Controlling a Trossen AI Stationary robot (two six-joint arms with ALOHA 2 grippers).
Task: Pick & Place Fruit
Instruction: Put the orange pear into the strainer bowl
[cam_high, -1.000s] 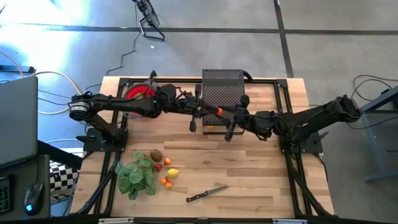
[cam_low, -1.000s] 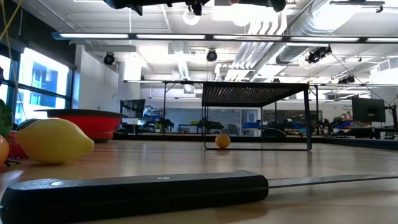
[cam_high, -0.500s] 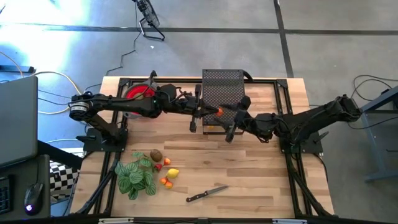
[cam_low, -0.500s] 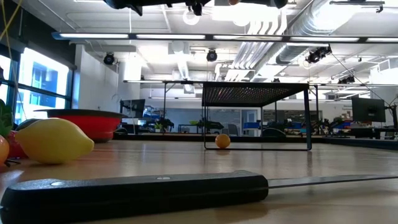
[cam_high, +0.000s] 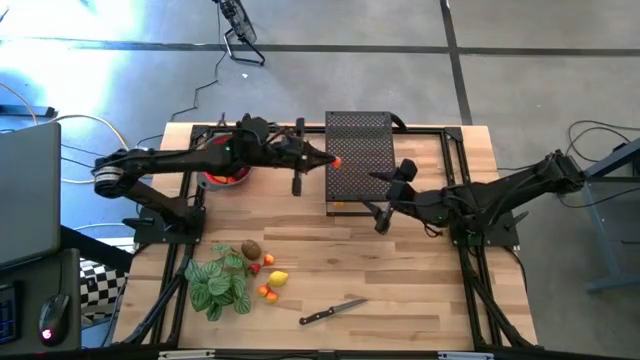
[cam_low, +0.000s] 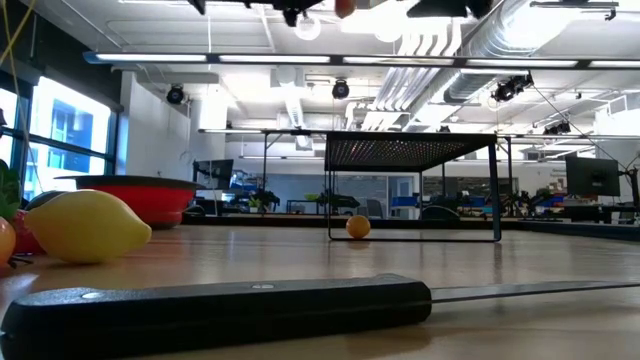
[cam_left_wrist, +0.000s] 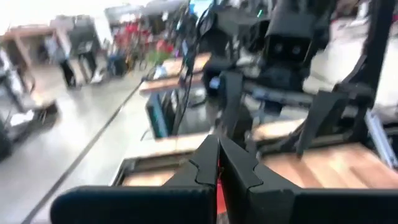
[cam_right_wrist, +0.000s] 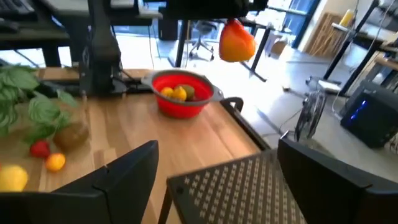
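Note:
I will use my left gripper to release the small orange fruit inside the red bowl (cam_high: 243, 164), toward the side of the bowl that faces the black mesh rack. The fruit is now in the air near that rack, not yet above the bowl.
My left gripper (cam_high: 328, 161) reaches level from the table's left, shut on a small orange fruit (cam_high: 336, 162) high over the left edge of the black mesh rack (cam_high: 358, 150). The right wrist view shows that fruit (cam_right_wrist: 236, 42) in the air, not yet over the red bowl (cam_right_wrist: 182, 99), which holds yellow pieces. My right gripper (cam_high: 380, 200) stands open by the rack's near right corner, with nothing between its fingers. More fruit lies near the left front: a kiwi (cam_high: 250, 249), a lemon (cam_high: 278, 278) and small red and orange pieces. Another orange piece (cam_low: 358, 226) lies under the rack. My left gripper pinches the small orange fruit between its two fingers, at the fruit's top (cam_right_wrist: 233, 25). The fingers come level from the table's left side. The fruit hangs just below the fingertips (cam_left_wrist: 205, 163), lifted clear of the table and the rack.
A green striped plant (cam_high: 220, 285) lies by the fruit at the near left. A black-handled knife (cam_high: 332, 312) lies near the front edge. The left arm crosses over most of the red bowl (cam_high: 222, 178). Bare wood lies at the near right.
My left gripper has carried the orange fruit toward the table's far and left edges, from over the rack's near part to its left edge, and a little up. My right gripper has opened wider and drawn back toward the right edge, away from the fruit.

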